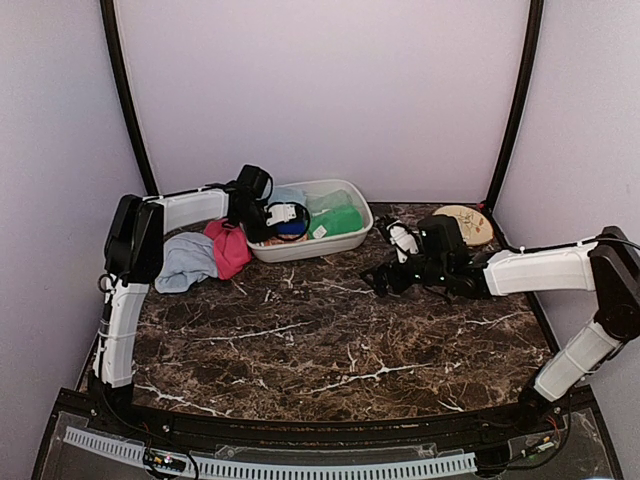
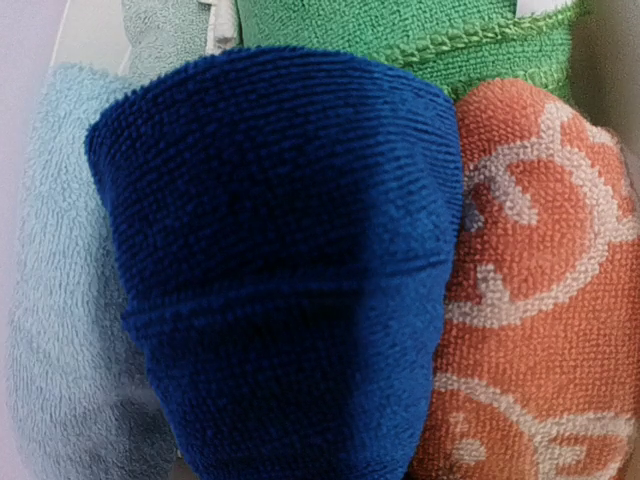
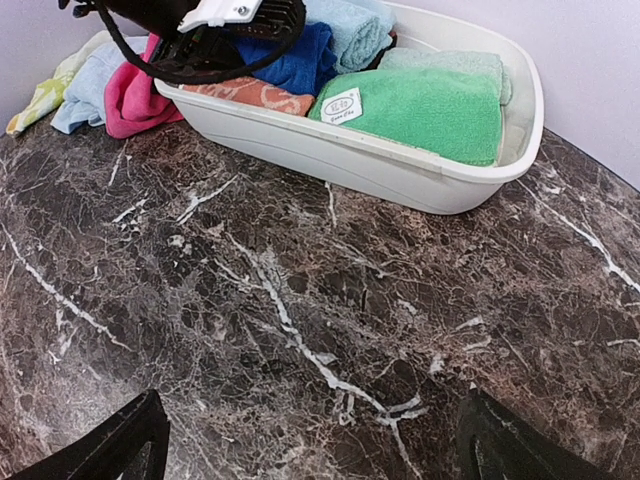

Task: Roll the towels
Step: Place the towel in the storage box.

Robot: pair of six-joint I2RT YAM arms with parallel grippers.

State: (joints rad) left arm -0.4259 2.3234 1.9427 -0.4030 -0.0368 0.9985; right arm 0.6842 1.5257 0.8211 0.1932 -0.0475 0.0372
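Observation:
The royal blue towel, still in the white tub, will be let go by my left gripper between the pale blue towel and the orange patterned towel (image 1: 281, 213) (image 2: 260, 330).
A white tub (image 1: 348, 238) at the back holds rolled towels. A royal blue towel (image 2: 290, 260) fills the left wrist view and hides the fingers. Beside it lie a pale blue towel (image 2: 50, 260), a green towel (image 2: 400, 30) and an orange patterned towel (image 2: 540, 290). My left gripper (image 1: 283, 218) reaches into the tub's left end, shut on the royal blue towel (image 3: 295, 65). My right gripper (image 3: 320, 450) hovers open over bare marble, in front of the tub (image 3: 400, 170), with nothing between its fingers. A pink towel (image 1: 230, 248) and a grey-blue towel (image 1: 187, 262) lie heaped left of the tub.
A round tan patterned plate (image 1: 467, 222) sits at the back right, behind my right arm. A pale yellow-green cloth (image 3: 40, 95) shows at the far edge of the heap. Purple walls close in the dark marble table (image 1: 330, 350) on three sides.

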